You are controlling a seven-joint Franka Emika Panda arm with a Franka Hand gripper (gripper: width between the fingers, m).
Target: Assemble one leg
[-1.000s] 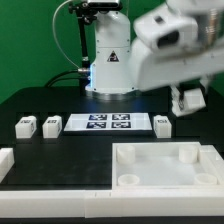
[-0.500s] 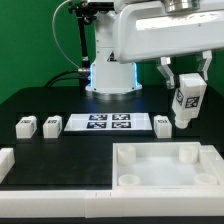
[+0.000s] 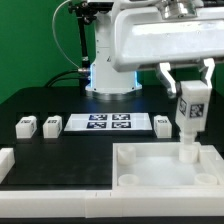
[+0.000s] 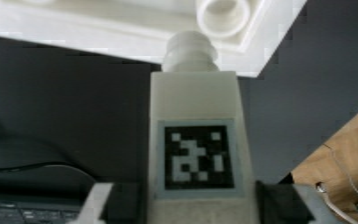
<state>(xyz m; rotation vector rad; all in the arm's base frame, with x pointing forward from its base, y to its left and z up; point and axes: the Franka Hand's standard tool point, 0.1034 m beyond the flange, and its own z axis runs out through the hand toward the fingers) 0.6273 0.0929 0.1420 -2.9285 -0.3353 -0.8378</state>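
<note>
My gripper needs to release the leg upright in the tray's near corner socket (image 4: 224, 15), on the side of the tray farther away from the white block.
My gripper (image 3: 189, 92) is shut on a leg (image 3: 190, 118), a white block with a black-and-white marker, held upright over the near right corner of the large white tray (image 3: 150, 170). Its lower tip is still well above the round corner socket (image 3: 189, 154). In the wrist view the leg (image 4: 201, 130) runs between my dark fingers (image 4: 123, 203) and its narrow end points at a socket (image 4: 224, 14) in the tray. Three more legs (image 3: 26, 125) (image 3: 51, 124) (image 3: 162, 122) lie on the black table.
The marker board (image 3: 107, 123) lies between the loose legs at the table's back. A white block (image 3: 5, 160) stands at the exterior view's left edge. The arm's base (image 3: 110, 65) stands behind the marker board.
The gripper has moved up and toward the tray with the leg, from above the table's back right to above the tray's near right corner.
</note>
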